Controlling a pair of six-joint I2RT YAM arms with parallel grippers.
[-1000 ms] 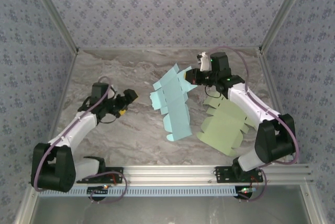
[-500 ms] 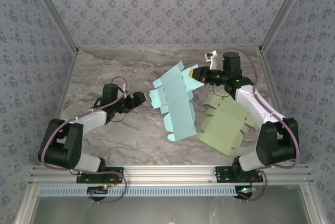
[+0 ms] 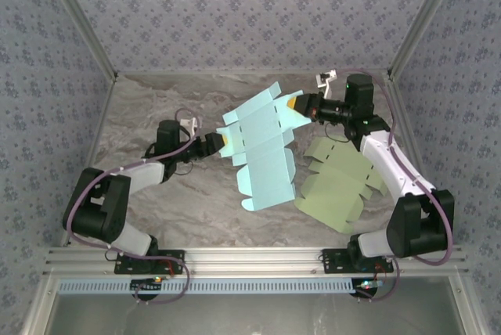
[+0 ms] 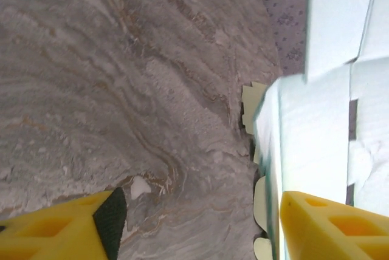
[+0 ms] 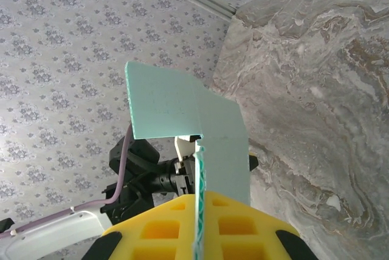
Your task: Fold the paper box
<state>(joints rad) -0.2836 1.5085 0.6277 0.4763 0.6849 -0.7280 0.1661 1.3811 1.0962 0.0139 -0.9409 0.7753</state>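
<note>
The paper box hangs at a slant from my right gripper by its end flap. Next, my left gripper pinches the opposite flap (image 3: 234, 138) and squares up the box before folding.
The paper box is a flat light-blue cut-out sheet (image 3: 262, 151), raised off the marble table and tilted. My right gripper (image 3: 297, 105) is shut on its upper right flap; in the right wrist view the yellow fingers (image 5: 243, 236) pinch the sheet's (image 5: 219, 126) thin edge between them. My left gripper (image 3: 213, 144) is at the sheet's left edge. In the left wrist view its jaws (image 4: 200, 223) stand open, and the sheet's edge (image 4: 273, 150) runs inside the gap, close to the right finger (image 4: 334, 223).
A second flat cut-out, pale green (image 3: 337, 186), lies on the table under the right arm. Patterned walls close in the marble table (image 3: 156, 100) on three sides. A metal rail (image 3: 250, 257) runs along the near edge.
The right gripper has lifted the blue sheet higher and drawn it right. The left arm has swung right up to the sheet's left edge, its jaws narrowing.
</note>
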